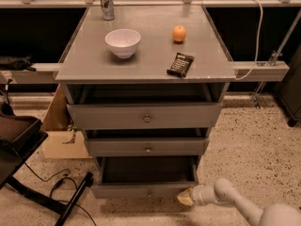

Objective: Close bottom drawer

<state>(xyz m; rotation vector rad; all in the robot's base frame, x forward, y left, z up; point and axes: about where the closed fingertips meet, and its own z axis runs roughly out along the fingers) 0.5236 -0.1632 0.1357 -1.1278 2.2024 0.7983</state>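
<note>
Next, I let go of the bottom drawer with my gripper when its front is pushed in close beneath the middle drawer [146,174].
The bottom drawer [141,190] is the lowest and narrowest of three grey drawers in the cabinet. It is pulled out, its dark shallow box open to view, with a small knob on its front. My gripper [185,197] is low at the bottom right, its pale tip touching the right end of that drawer's front panel. The white arm [235,204] runs off toward the bottom right corner.
The top drawer [145,116] and middle drawer [146,147] stick out a little. On the cabinet top are a white bowl [122,42], an orange [178,33], a dark snack packet [180,64] and a can [107,3]. A black chair base [51,197] and a cardboard box [59,131] stand at the left.
</note>
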